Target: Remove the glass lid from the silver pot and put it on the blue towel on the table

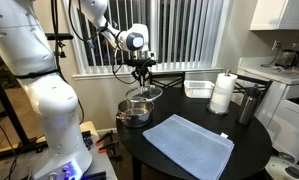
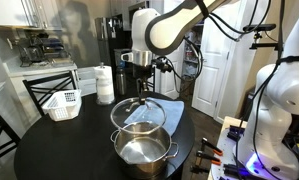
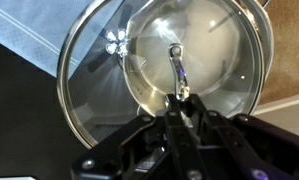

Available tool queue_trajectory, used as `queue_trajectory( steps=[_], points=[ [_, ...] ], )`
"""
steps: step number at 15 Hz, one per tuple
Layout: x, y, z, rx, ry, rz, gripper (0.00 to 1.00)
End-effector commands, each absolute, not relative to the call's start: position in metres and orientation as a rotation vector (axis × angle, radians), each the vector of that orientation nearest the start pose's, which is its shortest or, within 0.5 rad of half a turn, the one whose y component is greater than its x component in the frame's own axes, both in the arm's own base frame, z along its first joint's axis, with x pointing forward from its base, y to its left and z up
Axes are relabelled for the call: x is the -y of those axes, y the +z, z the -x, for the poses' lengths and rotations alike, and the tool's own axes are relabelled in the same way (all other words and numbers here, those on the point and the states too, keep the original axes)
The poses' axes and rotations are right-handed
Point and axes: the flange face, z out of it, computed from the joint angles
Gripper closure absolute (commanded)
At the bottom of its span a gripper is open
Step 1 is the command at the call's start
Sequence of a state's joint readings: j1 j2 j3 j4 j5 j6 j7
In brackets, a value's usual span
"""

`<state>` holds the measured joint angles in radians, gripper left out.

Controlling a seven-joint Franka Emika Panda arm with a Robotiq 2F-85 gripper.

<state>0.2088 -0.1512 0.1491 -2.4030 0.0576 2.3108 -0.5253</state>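
Next, my gripper lets go of the glass lid on the half of the blue towel (image 1: 178, 131) that lies nearest the silver pot.
My gripper (image 1: 142, 76) is shut on the handle of the glass lid (image 1: 145, 93) and holds it tilted just above the silver pot (image 1: 135, 112). In the exterior view from the opposite side the gripper (image 2: 139, 86) holds the lid (image 2: 139, 114) over the open pot (image 2: 144, 151). The wrist view shows the fingers (image 3: 179, 104) clamped on the lid's handle, with the lid (image 3: 99, 90) filling the frame and the pot (image 3: 204, 45) seen through it. The blue towel (image 1: 189, 146) lies flat beside the pot on the dark round table (image 1: 251, 152); it also shows behind the lid (image 2: 170, 109) and in the wrist view (image 3: 29, 30).
A white paper-towel roll (image 1: 222, 93) and a tall silver canister (image 1: 248, 103) stand at the table's far side. A white basket (image 2: 61, 103) sits near the roll (image 2: 105, 85). The table's edge (image 2: 49, 165) is close to the pot.
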Motion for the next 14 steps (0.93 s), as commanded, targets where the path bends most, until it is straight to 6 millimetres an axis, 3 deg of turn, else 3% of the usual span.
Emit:
queue_trajectory(
  steps=[1, 5, 9, 14],
  points=[
    [-0.111, 0.4, -0.44, 1.074, -0.16, 2.921, 0.96],
    [-0.028, 0.395, -0.436, 0.792, -0.156, 2.965, 0.96],
    [0.041, 0.388, -0.433, 0.522, -0.18, 2.98, 0.96],
    [0.098, 0.381, -0.445, 0.335, -0.26, 3.045, 0.96]
  ],
)
